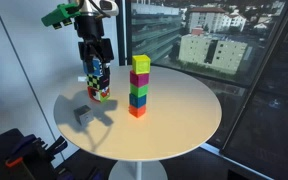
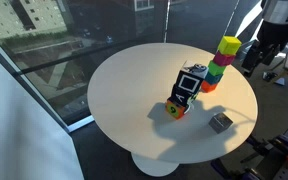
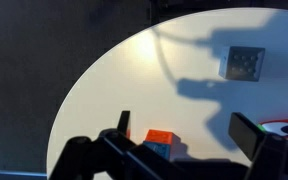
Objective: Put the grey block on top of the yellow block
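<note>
My gripper should grip the opposite sides of the grey block point(image 1: 83, 115) point(image 3: 244, 64), which sits by itself close to the edge of the round white table.
The grey block point(image 2: 220, 122) lies alone on the round white table; it also shows in the wrist view point(image 3: 242, 63), well ahead of the fingers. The yellow block point(image 1: 141, 65) tops a stack of coloured cubes and shows in both exterior views point(image 2: 230, 45). My gripper point(image 1: 96, 58) hangs high in front of the multicoloured chequered box point(image 1: 99, 85), left of the stack. In the wrist view the gripper point(image 3: 189, 132) is open and empty, with an orange-and-blue corner of the stack point(image 3: 162, 141) below, between the fingers.
The stack of coloured cubes point(image 2: 216, 72) stands near the middle of the table point(image 2: 134, 100). The chequered box point(image 2: 187, 90) stands tilted left of the stack and behind the grey block. Glass walls line one side of the table. Dark equipment point(image 2: 274, 40) stands past the table edge.
</note>
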Robot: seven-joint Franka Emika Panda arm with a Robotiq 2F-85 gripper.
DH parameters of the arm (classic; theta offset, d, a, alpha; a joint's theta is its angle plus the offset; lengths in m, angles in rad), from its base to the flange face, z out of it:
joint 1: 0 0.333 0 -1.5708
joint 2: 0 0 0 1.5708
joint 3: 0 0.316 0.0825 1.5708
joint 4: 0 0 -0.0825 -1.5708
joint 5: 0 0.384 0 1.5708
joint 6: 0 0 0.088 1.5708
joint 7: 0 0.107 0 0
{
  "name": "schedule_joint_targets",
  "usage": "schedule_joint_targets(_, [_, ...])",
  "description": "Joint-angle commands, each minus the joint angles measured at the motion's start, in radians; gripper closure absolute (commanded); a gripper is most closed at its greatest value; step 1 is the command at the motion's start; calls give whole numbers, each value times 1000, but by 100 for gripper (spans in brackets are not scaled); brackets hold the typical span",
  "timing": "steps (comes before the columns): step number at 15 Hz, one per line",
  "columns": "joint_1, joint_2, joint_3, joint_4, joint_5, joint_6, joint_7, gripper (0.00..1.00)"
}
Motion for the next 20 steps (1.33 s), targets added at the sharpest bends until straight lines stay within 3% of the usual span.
schedule_joint_targets(1, [15, 0, -14, 2, -4, -2, 4, 0])
schedule_joint_targets(7, [15, 0, -14, 2, -4, -2, 4, 0])
schedule_joint_targets(20, [63, -9, -54, -83, 108, 88, -117, 0])
